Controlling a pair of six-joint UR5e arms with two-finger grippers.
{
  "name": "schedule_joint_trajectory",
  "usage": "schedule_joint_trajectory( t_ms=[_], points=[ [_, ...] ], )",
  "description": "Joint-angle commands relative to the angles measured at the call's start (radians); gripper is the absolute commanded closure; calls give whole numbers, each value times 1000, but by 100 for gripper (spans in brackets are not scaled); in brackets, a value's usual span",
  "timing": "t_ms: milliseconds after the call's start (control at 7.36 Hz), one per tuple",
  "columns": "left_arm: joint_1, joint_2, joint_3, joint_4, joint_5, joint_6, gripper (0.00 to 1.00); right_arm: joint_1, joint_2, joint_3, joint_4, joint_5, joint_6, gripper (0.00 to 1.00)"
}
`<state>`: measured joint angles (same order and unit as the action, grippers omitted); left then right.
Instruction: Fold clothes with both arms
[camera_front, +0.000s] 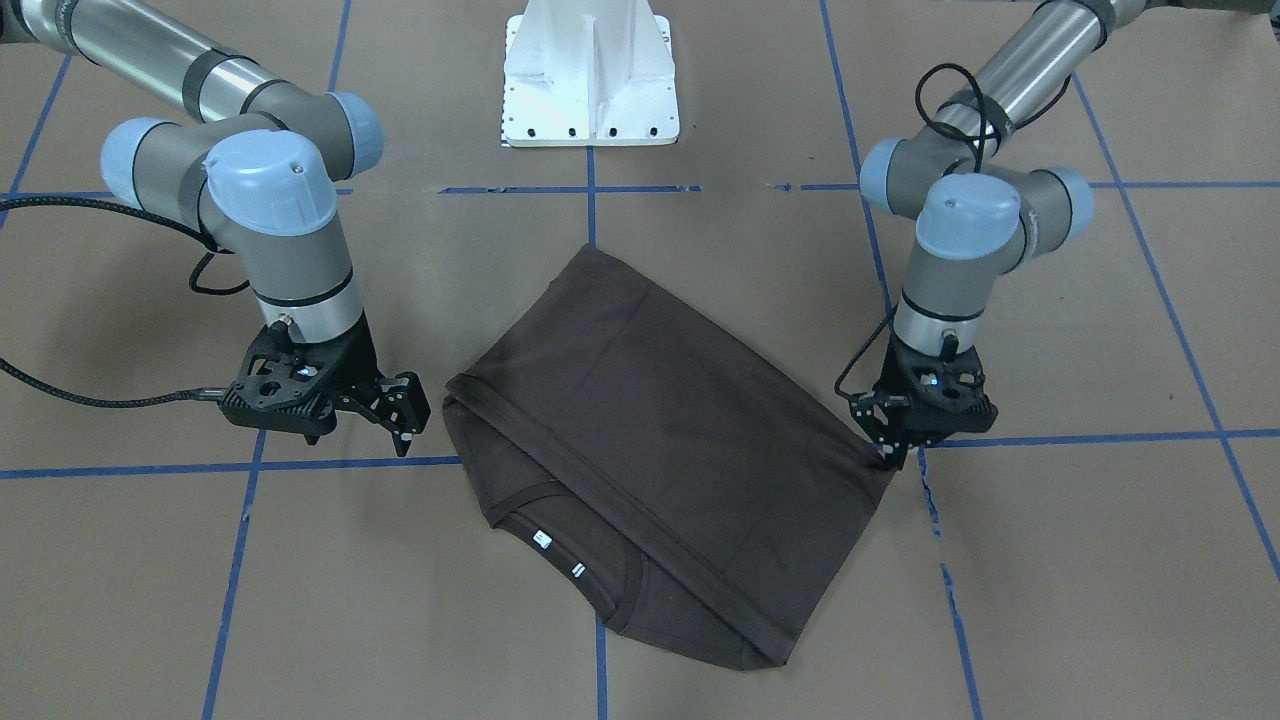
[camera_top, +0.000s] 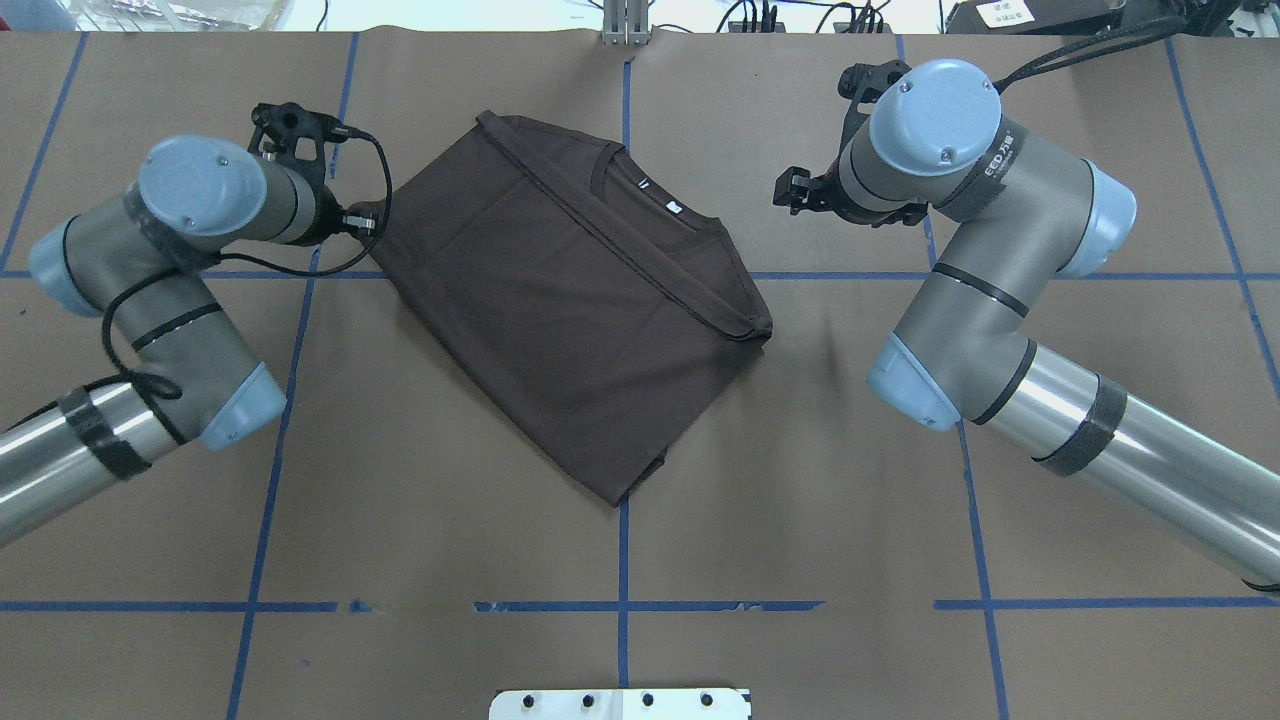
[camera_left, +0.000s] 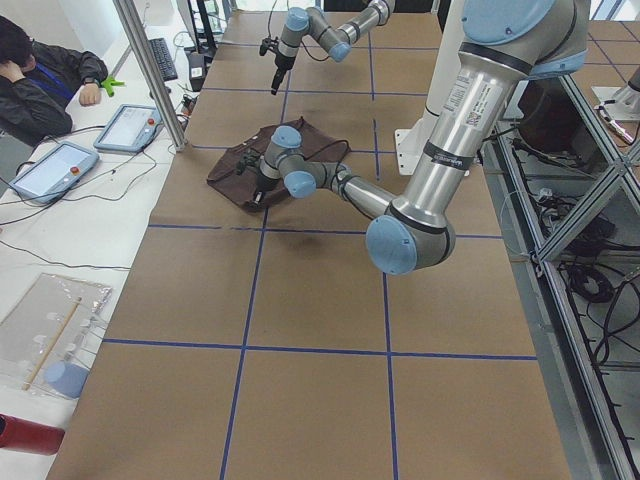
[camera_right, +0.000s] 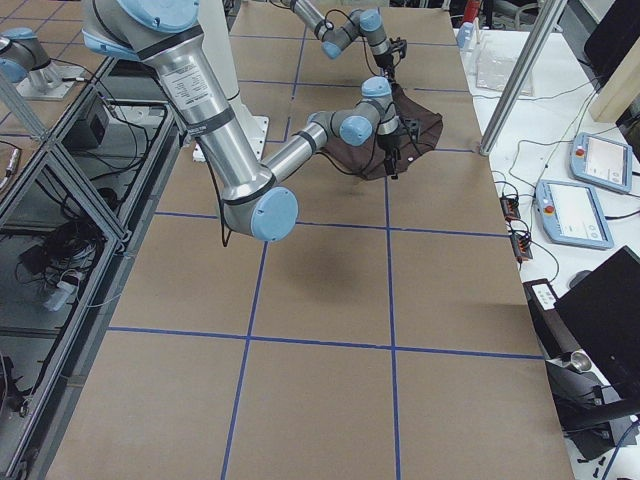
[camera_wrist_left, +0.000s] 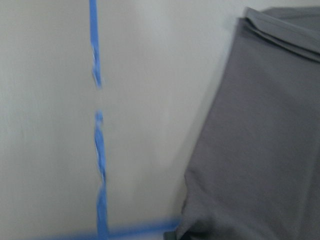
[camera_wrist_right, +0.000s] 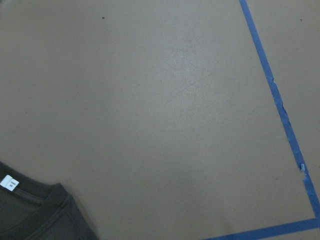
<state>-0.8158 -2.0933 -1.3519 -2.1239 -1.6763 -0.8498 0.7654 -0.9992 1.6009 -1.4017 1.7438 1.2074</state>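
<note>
My right gripper is going to close on the side corner (camera_front: 452, 400) of the dark brown T-shirt, at the end of the hem edge farthest from my left gripper.
The clothes are one dark brown T-shirt (camera_front: 650, 420) (camera_top: 560, 300), lying flat and folded in half on the brown table. Its hem edge runs diagonally across the ribbed collar, and its white neck tags (camera_front: 543, 538) (camera_top: 676, 208) show. My left gripper (camera_front: 887, 458) (camera_top: 362, 220) is low, right at the shirt's side corner. Its fingers look close together, and I cannot tell whether they pinch the cloth. The left wrist view shows much of the shirt, bare table and blue tape (camera_wrist_left: 260, 150), blurred. Beyond the shirt's other side corner, my right gripper (camera_front: 405, 415) (camera_top: 790, 192) hangs open and holds nothing.
Blue tape lines (camera_top: 622, 605) grid the table. The robot's white pedestal base (camera_front: 590, 80) stands at the table's robot side. A side bench holds tablets (camera_left: 130, 125), with a person (camera_left: 40, 75) sitting there and a metal post (camera_left: 150, 70) at the table's edge.
</note>
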Motion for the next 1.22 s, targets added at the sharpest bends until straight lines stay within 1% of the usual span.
schedule_joint_trajectory(
  t_ms=[0, 136, 272, 408, 544, 680, 816, 952, 1088],
  points=[
    [-83, -201, 382, -196, 4, 93, 100, 0, 1, 19, 0, 0, 4, 0],
    [-103, -238, 442, -205, 6, 122, 100, 2, -2, 31, -2, 2, 4, 0],
    [-111, -211, 435, -237, 3, 147, 54, -6, -1, 25, -2, 0, 15, 0],
    [-103, -118, 330, -304, -6, 153, 1, -17, 7, 22, 0, -1, 46, 0],
    [-100, -88, 263, -303, -20, 158, 0, -40, 17, 21, 0, -6, 138, 2],
    [-102, -83, 248, -304, -76, 158, 0, -67, 42, 8, -2, -10, 208, 7],
    [-100, -58, 217, -309, -98, 149, 0, -99, 83, -25, -2, -33, 268, 15],
    [-98, -25, 180, -310, -99, 144, 0, -141, 114, -68, -3, -103, 308, 19],
    [-98, -8, 166, -310, -99, 144, 0, -173, 131, -93, -3, -142, 334, 24]
  ],
)
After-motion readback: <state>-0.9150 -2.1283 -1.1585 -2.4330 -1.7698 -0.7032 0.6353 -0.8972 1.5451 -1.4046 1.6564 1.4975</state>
